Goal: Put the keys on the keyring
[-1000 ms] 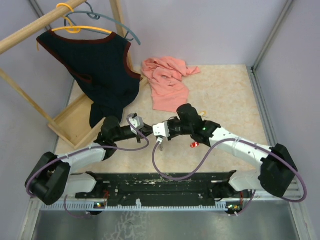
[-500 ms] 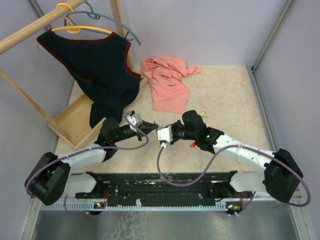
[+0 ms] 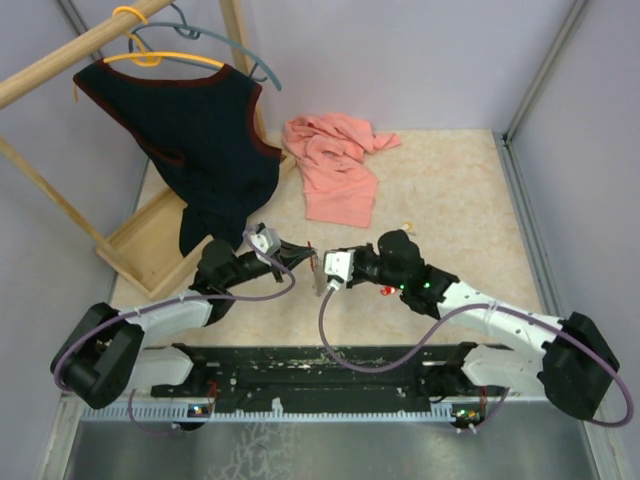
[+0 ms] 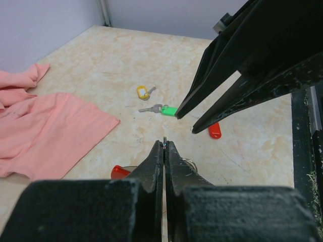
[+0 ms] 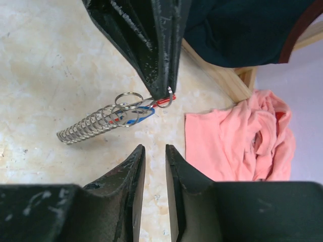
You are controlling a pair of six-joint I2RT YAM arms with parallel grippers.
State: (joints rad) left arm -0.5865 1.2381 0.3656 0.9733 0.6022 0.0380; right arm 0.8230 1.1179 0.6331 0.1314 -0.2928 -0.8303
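Note:
My left gripper's fingers cover the small metal ring, so next my right gripper takes the ring's exposed edge (image 5: pixel 165 105) before my left gripper takes the coil spring.
My left gripper (image 4: pixel 164 142) is shut on the thin edge of the keyring (image 5: pixel 167 99), whose red side (image 4: pixel 120 171) shows below the fingers. From the keyring hang small metal rings, a blue key (image 5: pixel 139 115) and a coil spring (image 5: pixel 86 128). My right gripper (image 5: pixel 155 147) is open just in front of the keyring, with nothing between its fingers. On the table beyond lie a yellow key (image 4: pixel 143 92), a green key (image 4: pixel 169 110) and a red key (image 4: pixel 214 130). In the top view the two grippers (image 3: pixel 306 254) (image 3: pixel 328 268) meet tip to tip at the table's middle.
A pink cloth (image 3: pixel 335 165) lies behind the grippers. A wooden rack (image 3: pixel 140 250) with a dark vest (image 3: pixel 205 140) on a hanger stands at the back left. The table's right wall rail (image 3: pixel 525 200) runs along the far right.
My right gripper has gone from shut to open and drawn back slightly from the keyring. The left gripper has stayed shut and nearly still with the keyring.

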